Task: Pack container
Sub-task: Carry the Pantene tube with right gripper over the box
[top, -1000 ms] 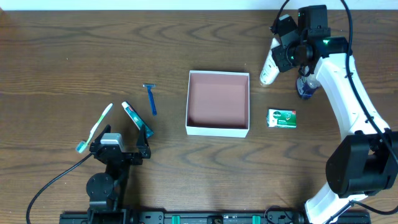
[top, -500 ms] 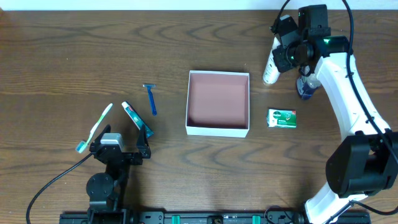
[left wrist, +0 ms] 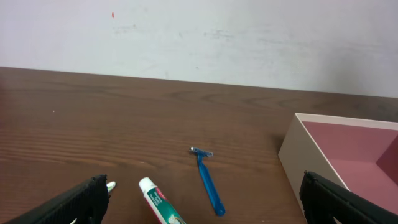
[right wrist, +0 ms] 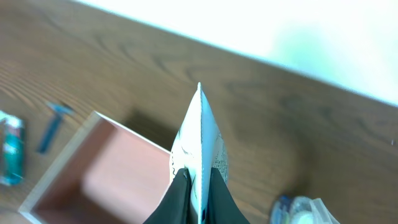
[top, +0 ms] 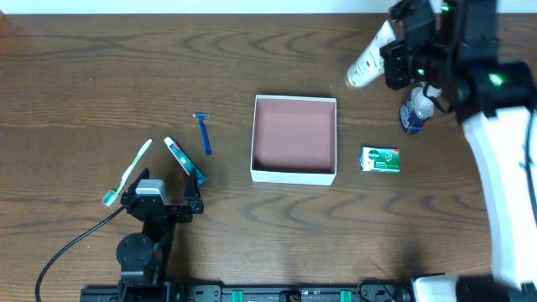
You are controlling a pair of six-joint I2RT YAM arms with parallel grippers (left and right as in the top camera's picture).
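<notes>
The white tube, now lifted above the table, will go down inside the container's far corner (top: 266, 122) (right wrist: 91, 150) nearest the blue razor, where my right gripper will put it.
The container (top: 294, 174) is a square shallow box with white walls and a pink inside, at the table's middle; it also shows in the left wrist view (left wrist: 311, 155) and the right wrist view (right wrist: 93, 180). It holds nothing. My right gripper (top: 394, 60) is shut on a white tube (top: 367, 60), lifted above the table beyond the container's far right corner; the tube's flat end (right wrist: 200, 134) sticks up between the fingers. My left gripper (left wrist: 199, 214) is open and empty over a toothpaste tube (top: 185, 158), low at the left.
A blue razor (top: 204, 132) lies left of the container, a toothbrush (top: 127, 172) further left. A small green soap box (top: 380, 159) lies right of the container. A small blue bottle with a clear top (top: 414, 113) sits under the right arm.
My right gripper has lifted the white tube off the table and risen toward the camera. The left arm has not moved.
</notes>
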